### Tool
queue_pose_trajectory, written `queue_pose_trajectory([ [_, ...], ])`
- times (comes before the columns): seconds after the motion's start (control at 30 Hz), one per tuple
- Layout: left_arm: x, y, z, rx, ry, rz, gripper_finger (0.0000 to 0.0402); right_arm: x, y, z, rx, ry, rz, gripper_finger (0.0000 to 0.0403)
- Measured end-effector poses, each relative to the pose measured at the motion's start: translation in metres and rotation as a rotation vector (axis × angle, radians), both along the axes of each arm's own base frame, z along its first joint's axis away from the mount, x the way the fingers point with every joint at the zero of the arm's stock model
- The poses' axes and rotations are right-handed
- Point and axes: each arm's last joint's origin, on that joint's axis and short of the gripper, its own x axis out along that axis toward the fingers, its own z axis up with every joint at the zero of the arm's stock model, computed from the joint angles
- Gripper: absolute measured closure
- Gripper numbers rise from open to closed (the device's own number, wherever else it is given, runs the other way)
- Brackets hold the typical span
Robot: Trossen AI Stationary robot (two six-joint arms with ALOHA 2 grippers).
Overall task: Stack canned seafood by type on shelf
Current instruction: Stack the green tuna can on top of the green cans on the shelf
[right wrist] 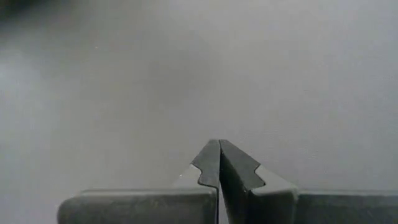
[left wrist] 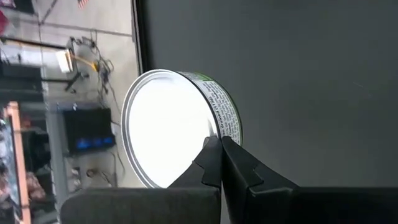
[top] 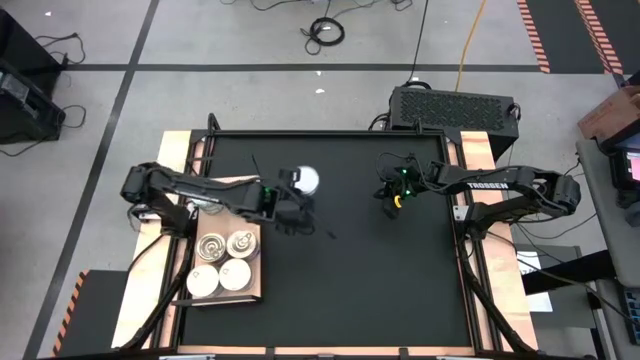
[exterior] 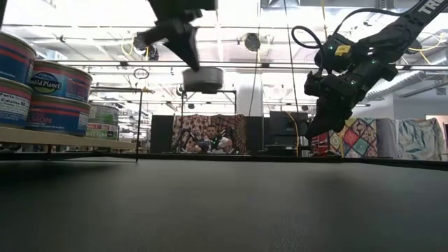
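I need to release the white-topped tin, which hangs above the black mat now, from my left gripper at the light-brown shelf's far mat-side corner (top: 238, 188), beyond the silver-topped tins.
A round flat tin (top: 307, 181) with a white top hangs above the black mat, held by my left gripper (top: 293, 197). In the low view this tin (exterior: 203, 79) is well clear of the mat. The light-brown shelf (top: 258, 290) lies at the near left and carries stacked tins on their bases, with four tops in view from above: two silver and two white. The low view shows them as stacked tins (exterior: 59, 98) at the left. My right gripper (top: 392, 198) hovers shut over the mat's far right part, with nothing between its fingers (right wrist: 239, 171). My left gripper pinches the tin's rim (left wrist: 214, 127), where the white top meets the printed side wall, between its two fingertips (left wrist: 239, 165). The fingers slant down at it from the table's left. The tin is lifted clear of the mat and hangs roughly level in the low view.
The black mat (top: 380, 270) covers most of the table, with wooden strips (top: 180, 150) along its left and right sides. A black vented box (top: 455, 105) stands beyond the far edge. The right arm (top: 500, 188) reaches in from the right.
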Motion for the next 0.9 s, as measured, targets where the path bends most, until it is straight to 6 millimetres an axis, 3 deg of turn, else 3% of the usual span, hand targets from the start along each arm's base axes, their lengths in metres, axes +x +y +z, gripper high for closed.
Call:
queue_pose_trajectory([
  [0.37,-0.055,-0.026,0.006,-0.012,0.076,0.33,0.0402,0.0,0.0,0.0,-0.002,-0.002,-0.005,0.0403],
  [0.7,-0.076,-0.045,0.006,-0.059,0.032,0.523,0.0401,0.001,0.0,0.001,-0.007,-0.009,-0.003,0.0403],
  [0.9,-0.1,-0.043,-0.003,-0.095,0.024,0.595,0.0401,0.001,-0.001,0.001,-0.012,-0.011,0.0,0.0403],
])
